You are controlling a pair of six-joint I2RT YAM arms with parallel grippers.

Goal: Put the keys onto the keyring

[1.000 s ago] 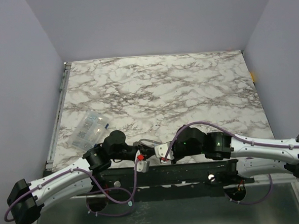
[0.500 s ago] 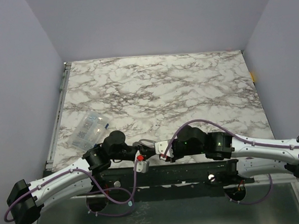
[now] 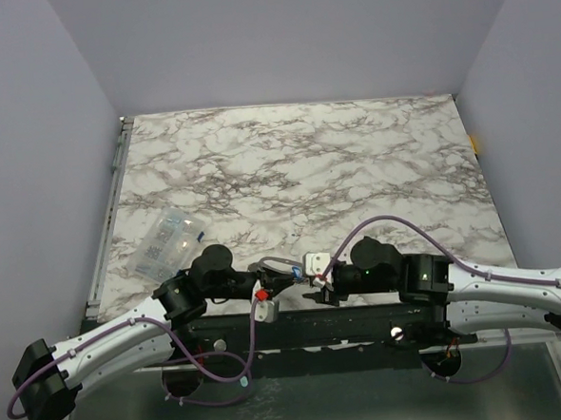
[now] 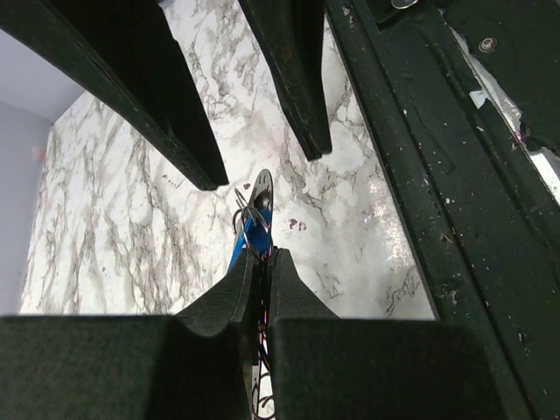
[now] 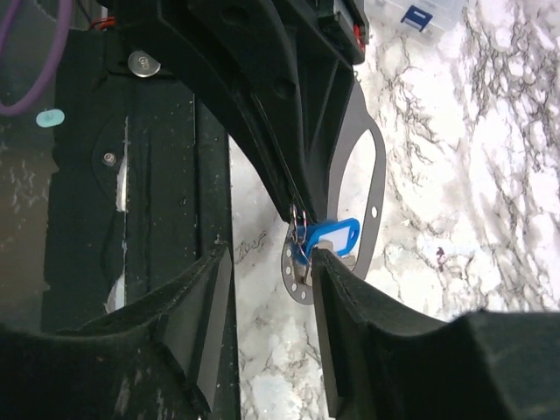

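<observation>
Next, I close my right gripper around the blue head [image 5: 338,236] and hold the keys while my left gripper opens, since the fingers of my left gripper cover most of the wire rings.
My left gripper [image 4: 257,255] is shut on the keyring [image 5: 374,166], a flat pale grey metal loop with small holes that runs along its fingers [image 5: 280,131]. A key with a bright blue head [image 5: 332,236] hangs on thin wire rings at those fingertips; it shows as a blue strip [image 4: 252,229] in the left wrist view. A small silver piece sits just under the blue head. My right gripper [image 5: 271,258] is open, its fingers on either side of the key bunch, and the right-hand finger [image 5: 350,306] is close against the blue head. Both grippers meet low over the table's near edge [image 3: 289,278].
A clear plastic packet [image 3: 165,241] with printed marks lies on the marble table [image 3: 354,167] at the left, and shows again as a packet [image 5: 411,13] at the top of the right wrist view. The black mounting rail [image 3: 344,320] runs just below the grippers.
My right gripper has opened from shut and drawn back a little to the right, its wrist turned. The left gripper has held still with the keyring.
</observation>
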